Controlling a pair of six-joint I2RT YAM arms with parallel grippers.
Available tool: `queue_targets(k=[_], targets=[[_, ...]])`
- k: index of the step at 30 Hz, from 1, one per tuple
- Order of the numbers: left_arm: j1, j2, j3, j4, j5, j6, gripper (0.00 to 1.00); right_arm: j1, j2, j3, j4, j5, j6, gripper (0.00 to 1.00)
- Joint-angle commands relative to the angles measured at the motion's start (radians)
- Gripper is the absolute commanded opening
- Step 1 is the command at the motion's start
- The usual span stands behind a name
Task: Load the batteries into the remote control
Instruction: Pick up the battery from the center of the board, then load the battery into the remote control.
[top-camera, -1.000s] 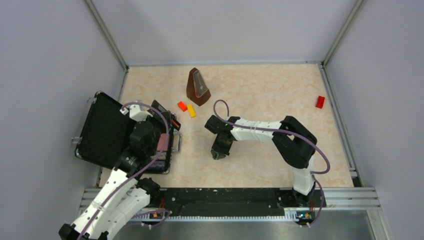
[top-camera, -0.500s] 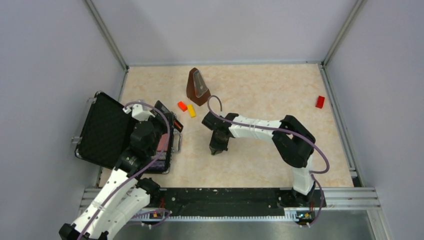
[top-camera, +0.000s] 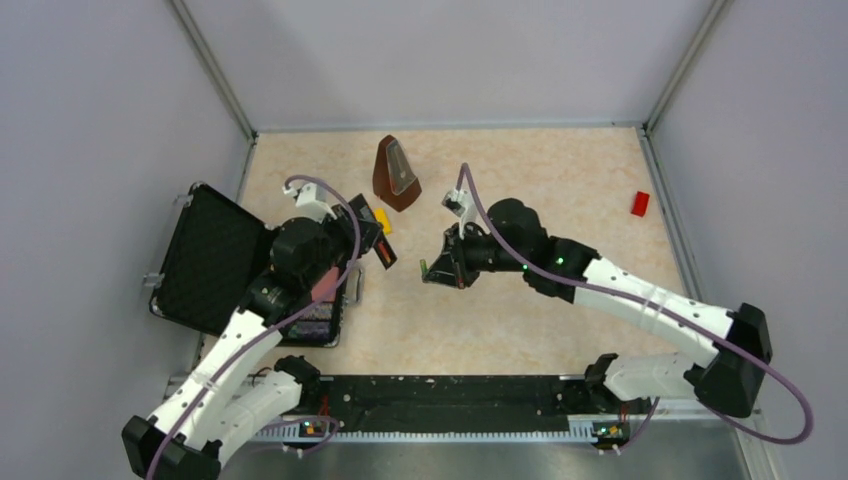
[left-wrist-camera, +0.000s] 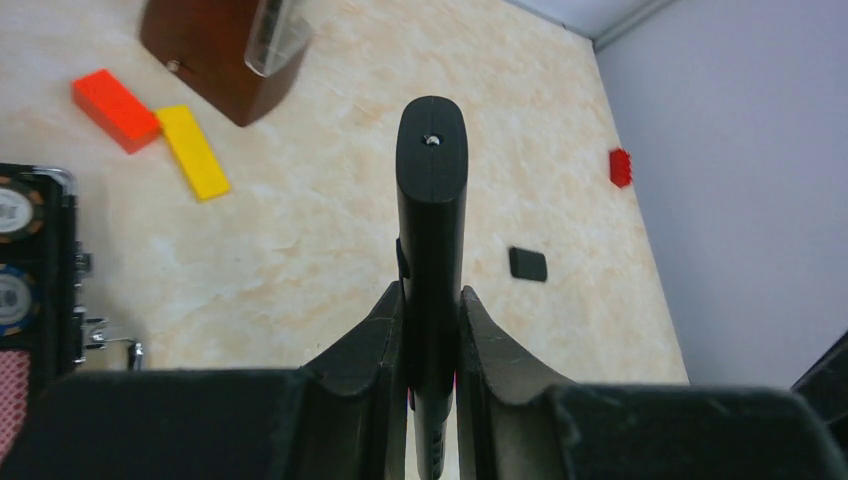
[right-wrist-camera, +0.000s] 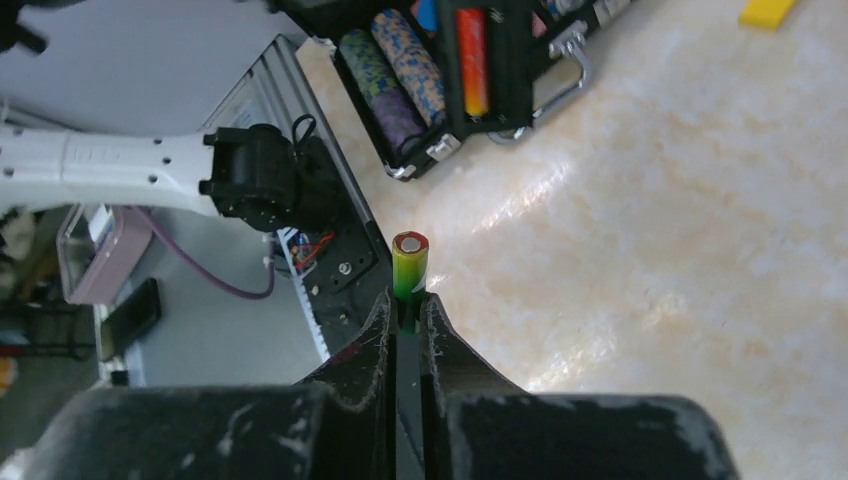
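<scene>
The red battery is in the remote control, above the left part of the table. I need to let go of the green battery with my right gripper beside the red one in the remote control (top-camera: 460, 250).
My left gripper (left-wrist-camera: 432, 300) is shut on the remote control (left-wrist-camera: 432, 200), a slim black bar that sticks out forward, held above the table. From above, the remote (top-camera: 380, 246) runs back to front across the left gripper's tip (top-camera: 366, 238), beside the case. My right gripper (right-wrist-camera: 408, 305) is shut on one battery (right-wrist-camera: 409, 265), a small green cylinder with a red end that pokes out past the fingertips. In the top view the right gripper (top-camera: 434, 270) is raised and faces left, a short gap from the remote's end. I see a second battery, orange-red, in the open back of the remote.
An open black case (top-camera: 215, 260) with poker chips (right-wrist-camera: 400, 70) lies at the left. A brown metronome (top-camera: 394, 174) stands at the back. An orange-red block (left-wrist-camera: 115, 109) and a yellow block (left-wrist-camera: 194, 152) lie near it. A red block (top-camera: 640, 204) is far right. A small flat black piece (left-wrist-camera: 527, 264) lies on the table.
My right arm rose off the table and turned its gripper left, toward the remote. My left gripper moved right and back with the remote.
</scene>
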Motion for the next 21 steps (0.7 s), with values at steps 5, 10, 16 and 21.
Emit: queue_targets(k=[5,10,16,21], targets=[[0.005,0.197,0.186,0.098,0.467,0.076,0.00,0.020,-0.156,-0.035,0.074,-0.003,-0.358,0.00],[0.006,0.348,0.250,0.156,0.718,-0.010,0.00,0.017,-0.092,0.207,-0.281,0.213,-0.224,0.00],[0.000,0.513,0.224,0.332,0.879,-0.216,0.00,-0.008,0.027,0.425,-0.652,0.234,0.023,0.00],[-0.018,0.584,0.201,0.442,0.899,-0.280,0.00,-0.084,0.062,0.422,-0.755,0.102,0.112,0.00]])
